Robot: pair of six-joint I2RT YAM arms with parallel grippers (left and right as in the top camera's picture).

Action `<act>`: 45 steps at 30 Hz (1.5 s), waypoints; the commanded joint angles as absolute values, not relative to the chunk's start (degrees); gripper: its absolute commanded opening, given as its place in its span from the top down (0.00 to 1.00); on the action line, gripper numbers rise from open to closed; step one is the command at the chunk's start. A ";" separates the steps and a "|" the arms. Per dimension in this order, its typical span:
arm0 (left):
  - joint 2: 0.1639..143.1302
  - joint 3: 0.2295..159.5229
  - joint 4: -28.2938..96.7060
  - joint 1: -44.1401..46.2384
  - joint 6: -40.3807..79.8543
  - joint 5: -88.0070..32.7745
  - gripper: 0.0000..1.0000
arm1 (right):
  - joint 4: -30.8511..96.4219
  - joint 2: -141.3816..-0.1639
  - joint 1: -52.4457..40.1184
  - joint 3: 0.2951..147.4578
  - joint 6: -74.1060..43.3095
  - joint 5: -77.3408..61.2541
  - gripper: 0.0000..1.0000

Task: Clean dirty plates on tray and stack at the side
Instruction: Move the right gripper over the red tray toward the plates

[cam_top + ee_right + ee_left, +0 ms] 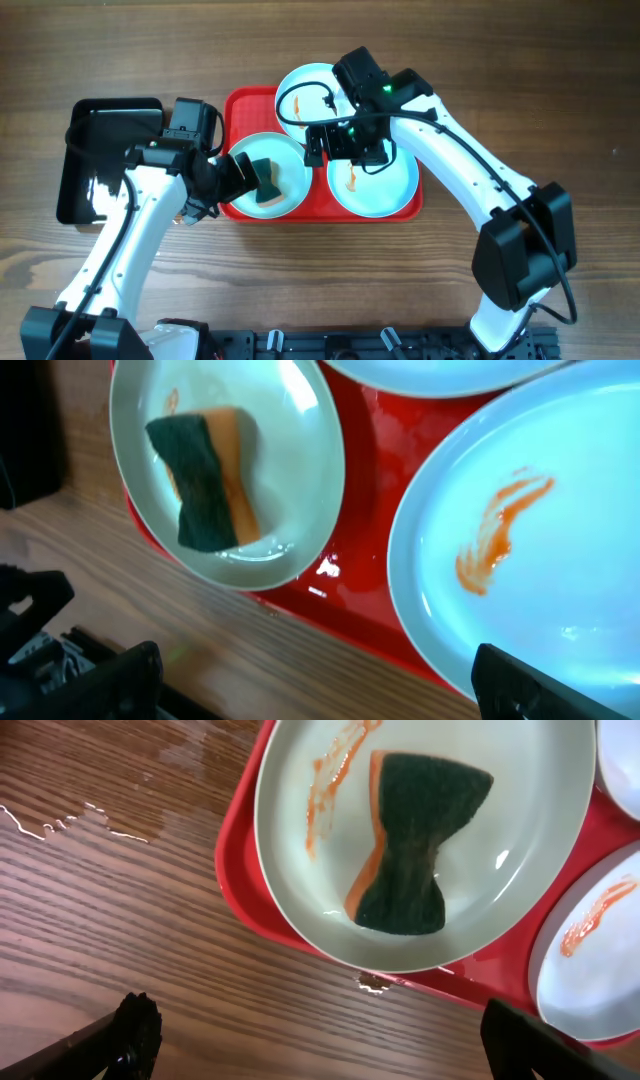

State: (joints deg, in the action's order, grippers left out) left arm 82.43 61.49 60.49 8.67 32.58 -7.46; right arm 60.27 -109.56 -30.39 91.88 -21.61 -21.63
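Observation:
Next, my right gripper grips the sponge plate's rim (311, 168) (343, 448), on the side toward the middle of the red tray, to hold the plate.
The red tray (245, 103) holds three pale plates. The left plate (290, 160) carries a green-and-orange sponge (267, 182) and an orange smear; it also shows in the left wrist view (300, 870) with the sponge (420, 840), and in the right wrist view (290, 450). The right plate (385, 190) has a sauce smear, seen close in the right wrist view (560, 590). The far plate (310, 85) has a smear too. My left gripper (238, 180) (320, 1040) is open and empty, just left of the sponge plate. My right gripper (348, 152) (320, 685) is open and empty above the tray's middle.
A glossy black tray (100, 150) with wet glare sits at the left, behind my left arm. Water drops lie on the wooden table (60, 820) beside the red tray (240, 880). A black rail (380, 345) runs along the near edge.

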 commanded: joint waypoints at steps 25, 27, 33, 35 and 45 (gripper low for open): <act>82.52 57.21 60.23 3.64 36.47 -6.96 0.00 | 40.32 -115.66 -32.77 91.02 -27.20 -17.82 0.22; 82.52 57.21 60.10 3.62 36.49 -6.96 0.00 | 40.38 -117.86 -33.23 91.02 -27.20 -17.78 0.33; 82.52 57.21 60.27 3.64 36.47 -6.94 0.00 | 41.06 -122.54 -33.91 91.02 -27.55 -15.75 0.49; 82.52 57.21 60.27 3.64 36.47 -6.94 0.00 | 41.67 -123.09 -33.91 91.02 -28.08 -14.33 0.48; 82.52 57.21 59.83 3.64 36.49 -6.96 0.00 | 41.80 -123.24 -34.35 87.61 -28.10 -12.03 0.48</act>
State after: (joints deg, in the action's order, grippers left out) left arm 82.43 57.91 59.96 3.84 35.51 -7.31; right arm 42.54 -122.48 -33.71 90.04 -27.83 -13.80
